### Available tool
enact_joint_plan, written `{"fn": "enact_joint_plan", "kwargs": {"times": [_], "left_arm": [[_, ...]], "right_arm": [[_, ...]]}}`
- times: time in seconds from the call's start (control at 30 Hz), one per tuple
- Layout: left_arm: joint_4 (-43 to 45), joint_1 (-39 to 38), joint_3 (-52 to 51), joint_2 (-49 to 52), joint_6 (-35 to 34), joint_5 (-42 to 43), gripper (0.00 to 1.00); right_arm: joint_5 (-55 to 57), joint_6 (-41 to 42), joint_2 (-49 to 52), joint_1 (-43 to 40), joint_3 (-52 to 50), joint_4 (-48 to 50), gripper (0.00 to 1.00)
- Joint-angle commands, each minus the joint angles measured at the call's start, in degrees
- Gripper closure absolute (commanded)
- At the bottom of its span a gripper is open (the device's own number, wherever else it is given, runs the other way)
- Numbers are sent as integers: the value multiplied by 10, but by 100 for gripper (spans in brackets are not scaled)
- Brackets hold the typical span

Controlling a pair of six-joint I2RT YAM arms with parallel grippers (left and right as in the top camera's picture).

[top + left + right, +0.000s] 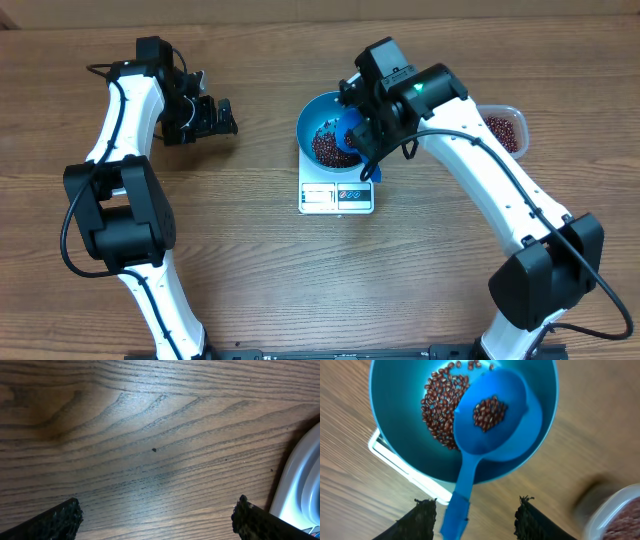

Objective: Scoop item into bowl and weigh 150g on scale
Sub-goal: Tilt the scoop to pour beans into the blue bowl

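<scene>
The handle of the scoop lies with its broad side up below my right gripper, so next I come down from above and close on the handle's narrow edges (pixel 455 516), which will turn it on edge between my fingers before I lift it.
The blue bowl (pixel 308 118) stands on the white scale (pixel 337 197) and holds a heap of dark red-brown beans (pixel 328 148). In the right wrist view a blue scoop (pixel 520 420) lies in the bowl (pixel 395 420), with a small pile of beans in its cup beside the beans (pixel 437 405) on the bowl floor. The scoop's handle sticks out over the rim below the fingers of my right gripper (pixel 475 501), which is open and not yet around the handle. My left gripper (pixel 225 118) hovers wide open over bare wood, left of the bowl.
A clear plastic tub (pixel 508 125) with more beans stands at the right, blurred in the right wrist view (pixel 620 515). A white rounded edge (pixel 305 485) shows at the right of the left wrist view. One tiny dark speck (pixel 154 450) lies on the wood.
</scene>
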Motion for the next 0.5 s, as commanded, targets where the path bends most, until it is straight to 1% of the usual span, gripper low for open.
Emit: {"fn": "enact_joint_plan", "kwargs": {"times": [0.0, 0.13, 0.37, 0.47], "left_arm": [[0, -4, 4, 5, 9, -1, 0], [0, -4, 4, 5, 9, -1, 0], [0, -4, 4, 5, 9, -1, 1], [0, -4, 4, 5, 9, -1, 0]], "right_arm": [[-65, 106, 35, -20, 7, -18, 48], [-144, 106, 53, -38, 7, -33, 57], [-147, 121, 54, -59, 6, -63, 57], [-181, 120, 54, -57, 6, -70, 57]]}}
